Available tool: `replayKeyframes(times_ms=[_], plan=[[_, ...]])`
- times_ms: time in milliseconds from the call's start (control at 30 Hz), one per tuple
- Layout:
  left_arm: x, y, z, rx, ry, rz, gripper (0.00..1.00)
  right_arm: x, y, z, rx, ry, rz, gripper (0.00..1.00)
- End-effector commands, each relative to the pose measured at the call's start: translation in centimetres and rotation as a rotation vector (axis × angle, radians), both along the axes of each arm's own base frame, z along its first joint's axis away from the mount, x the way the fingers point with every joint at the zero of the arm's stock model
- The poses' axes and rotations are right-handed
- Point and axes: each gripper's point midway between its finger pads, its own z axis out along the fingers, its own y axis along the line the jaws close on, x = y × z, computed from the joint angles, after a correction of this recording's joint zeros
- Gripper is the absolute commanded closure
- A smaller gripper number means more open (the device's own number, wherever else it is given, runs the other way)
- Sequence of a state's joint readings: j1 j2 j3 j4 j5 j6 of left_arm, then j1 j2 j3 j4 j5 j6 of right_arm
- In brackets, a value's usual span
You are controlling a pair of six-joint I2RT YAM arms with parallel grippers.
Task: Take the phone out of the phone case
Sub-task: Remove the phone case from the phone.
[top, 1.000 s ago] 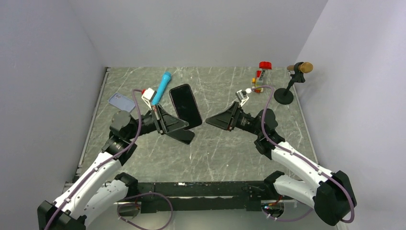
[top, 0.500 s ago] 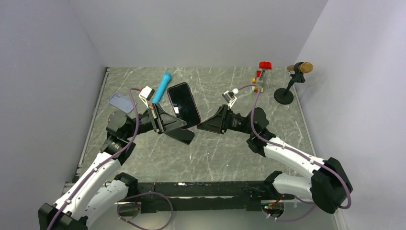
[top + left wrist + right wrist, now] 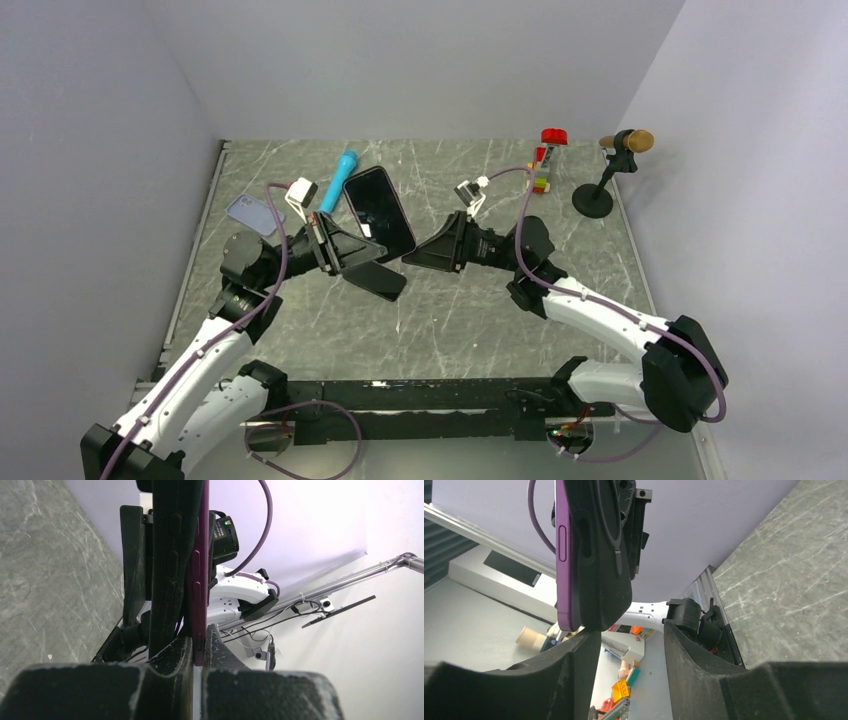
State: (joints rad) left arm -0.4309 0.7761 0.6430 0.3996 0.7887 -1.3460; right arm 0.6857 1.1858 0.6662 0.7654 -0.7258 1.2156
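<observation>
The purple-rimmed phone will go down from my left gripper onto the table along the near side of the flat black phone [image 3: 356, 305]. The purple-rimmed phone is held tilted above the table.
My left gripper [image 3: 375, 262] is shut on the lower edge of a purple-rimmed phone [image 3: 380, 212] and holds it tilted above the table. In the left wrist view the purple edge [image 3: 198, 580] sits pinched between the jaws [image 3: 200, 650], with a black slab [image 3: 170, 555] against its back. My right gripper [image 3: 412, 258] is open next to the phone's near end. In the right wrist view the phone [image 3: 563, 555] and the black slab [image 3: 601, 555] hang just above its left finger, and the gripper [image 3: 631, 635] is empty. The pale blue-grey phone case [image 3: 253, 212] lies flat at the far left.
A blue cylinder [image 3: 338, 178] lies behind the phone. A red-topped stack of toy blocks [image 3: 545, 160] and a microphone on a black stand [image 3: 610, 170] stand at the back right. Walls close the table on three sides.
My right gripper has moved left to the phone's end, staying open. My left gripper has shifted slightly left and back with the phone.
</observation>
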Motion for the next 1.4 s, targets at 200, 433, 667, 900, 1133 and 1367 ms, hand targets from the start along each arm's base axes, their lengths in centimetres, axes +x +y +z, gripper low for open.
replayKeyframes(times_ms=[200,433,667,900,1133,1367], plan=[[-2.0,0.0,0.7,-0.005,-0.068,-0.072,1.0,0.6,1.7,3.6,0.094,-0.105,-0.019,0.54],[-2.1,0.1,0.2,-0.005,-0.065,-0.064,1.0,1.3,1.4,3.4,0.068,-0.108,-0.078,0.54],[-2.3,0.2,-0.3,-0.007,-0.05,-0.068,1.0,1.6,1.9,4.1,0.076,-0.145,-0.085,1.0],[-2.4,0.1,-1.4,-0.038,0.006,-0.087,1.0,4.5,4.1,2.6,0.042,-0.193,-0.208,1.0],[-3.2,-0.6,-3.3,-0.019,0.053,-0.109,1.0,7.9,5.3,1.6,-0.007,-0.18,-0.312,1.0],[-2.2,-0.1,-7.4,0.127,0.103,0.008,1.0,13.7,2.4,-3.9,-0.291,0.005,-0.558,1.0]])
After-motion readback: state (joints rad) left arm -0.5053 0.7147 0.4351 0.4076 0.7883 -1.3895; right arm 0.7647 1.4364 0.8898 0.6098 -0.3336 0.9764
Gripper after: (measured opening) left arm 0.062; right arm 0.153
